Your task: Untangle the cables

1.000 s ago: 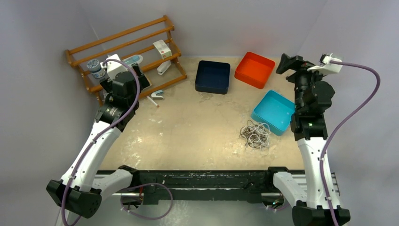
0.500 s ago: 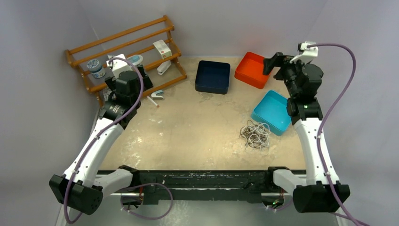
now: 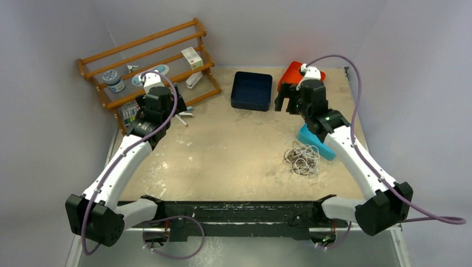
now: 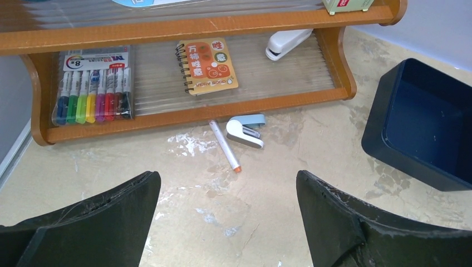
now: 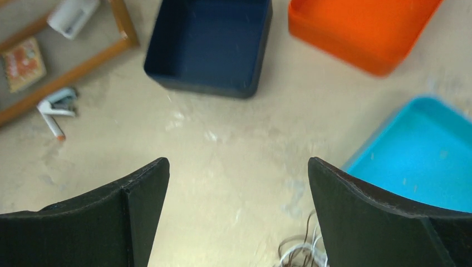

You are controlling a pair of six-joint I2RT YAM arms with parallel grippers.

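My right gripper is to go next to the cables beside the teal tray and close on the white cord in their knot (image 3: 307,159) (image 5: 305,246).
The cables (image 3: 302,158) are a palm-sized knot of thin white and dark cords lying on the table at the right, just left of the teal tray. A few loops show at the bottom edge of the right wrist view (image 5: 300,253). My right gripper (image 3: 287,102) hangs open and empty above the table between the navy and orange trays, beyond the knot; its jaws stand wide apart in its own view (image 5: 238,217). My left gripper (image 3: 173,100) is open and empty in front of the wooden rack, far left of the cables, with bare table between its jaws (image 4: 228,222).
A wooden rack (image 3: 150,61) with markers (image 4: 92,89), a notebook (image 4: 209,65) and a white stapler stands at the back left. A pen (image 4: 224,146) and small stapler (image 4: 246,130) lie before it. Navy tray (image 3: 251,90), orange tray (image 3: 290,71) and teal tray (image 3: 309,137) sit at the back right.
My right arm has swung left and down from over the trays to a spot between the navy and orange trays. My left arm has shifted slightly right. The cables have not moved.
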